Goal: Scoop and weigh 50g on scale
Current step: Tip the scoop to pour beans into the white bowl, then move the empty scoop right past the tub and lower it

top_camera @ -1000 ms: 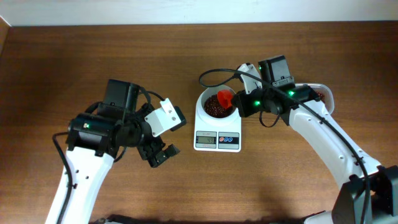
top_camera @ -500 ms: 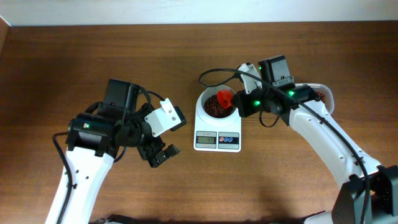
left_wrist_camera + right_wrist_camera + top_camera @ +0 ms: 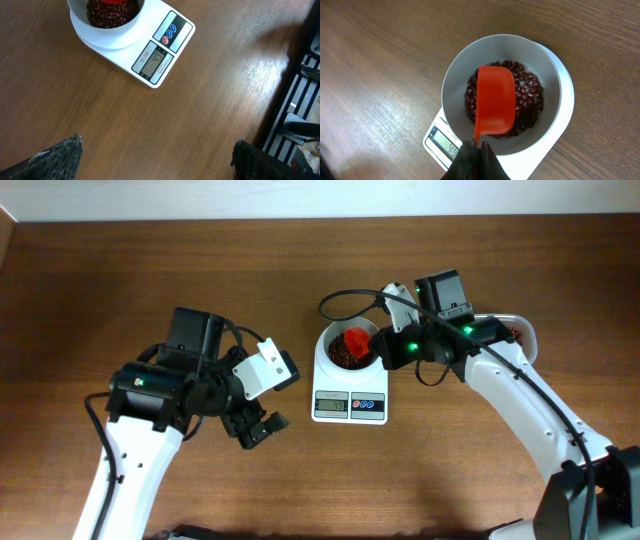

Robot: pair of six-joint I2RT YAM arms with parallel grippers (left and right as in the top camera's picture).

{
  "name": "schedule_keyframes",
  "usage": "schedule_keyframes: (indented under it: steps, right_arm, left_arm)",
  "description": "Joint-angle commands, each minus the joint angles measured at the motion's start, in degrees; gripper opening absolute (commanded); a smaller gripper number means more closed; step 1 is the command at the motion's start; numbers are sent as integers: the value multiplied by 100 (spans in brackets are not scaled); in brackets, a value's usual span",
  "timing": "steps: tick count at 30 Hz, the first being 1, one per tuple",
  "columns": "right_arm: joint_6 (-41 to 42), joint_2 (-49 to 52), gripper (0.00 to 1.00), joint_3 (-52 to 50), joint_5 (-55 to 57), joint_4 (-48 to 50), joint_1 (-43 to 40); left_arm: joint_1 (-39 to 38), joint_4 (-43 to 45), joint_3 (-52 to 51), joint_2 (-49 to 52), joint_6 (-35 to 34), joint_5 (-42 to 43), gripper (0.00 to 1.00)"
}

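The robot's right gripper should release the red scoop on the bare table (image 3: 446, 423) next to the white scale's buttons, toward the clear tub.
The white scale (image 3: 350, 408) stands mid-table with its round bowl (image 3: 325, 345) holding dark red-brown beans (image 3: 340, 360). My right gripper (image 3: 384, 348) is shut on the handle of a red scoop (image 3: 356, 340), which hangs over the bowl. In the right wrist view the scoop (image 3: 495, 107) covers the middle of the beans (image 3: 529, 100), and no beans show on its red surface; the gripper (image 3: 479, 148) sits to the right of the display (image 3: 446, 142). My left gripper (image 3: 258, 428) is open over bare table, left of the scale (image 3: 156, 59), with nothing between its fingertips (image 3: 70, 150).
A clear tub (image 3: 518, 330) with beans sits behind the right arm at the far right. A black cable loops behind the bowl (image 3: 338, 300). A dark rack (image 3: 300, 100) shows past the table edge in the left wrist view.
The red scoop has shifted slightly left over the bowl and shows more of its surface. Both arms otherwise hold their places.
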Motion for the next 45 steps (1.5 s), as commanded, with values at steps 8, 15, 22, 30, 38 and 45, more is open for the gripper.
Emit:
schedule_keyframes:
  steps: [8,15,22,30,38,45]
  right_arm:
    - [48,-74,4,98,162,35,11]
    - [155,-317,4,101,-577,304,-297]
    - [-522,-1517,5,101,-459,-1316,-2870]
    - [-1373,-1176,4,96,2979,-1255,-3259]
    - [-168,-1755,4,98,372,-929,-2916]
    - [199,-1825,4,-1287,-756,-868,-2909]
  left_arm:
    - [20,-4,79,-9,96,81,99]
    - [20,-4,79,-9,96,81,99]
    - [20,-4,79,-9,96,81,99]
    - [20,-4,79,-9,96,81,99]
    - [20,-4,79,-9,96,81,99]
    - [20,-4,79,-9,96,81,99]
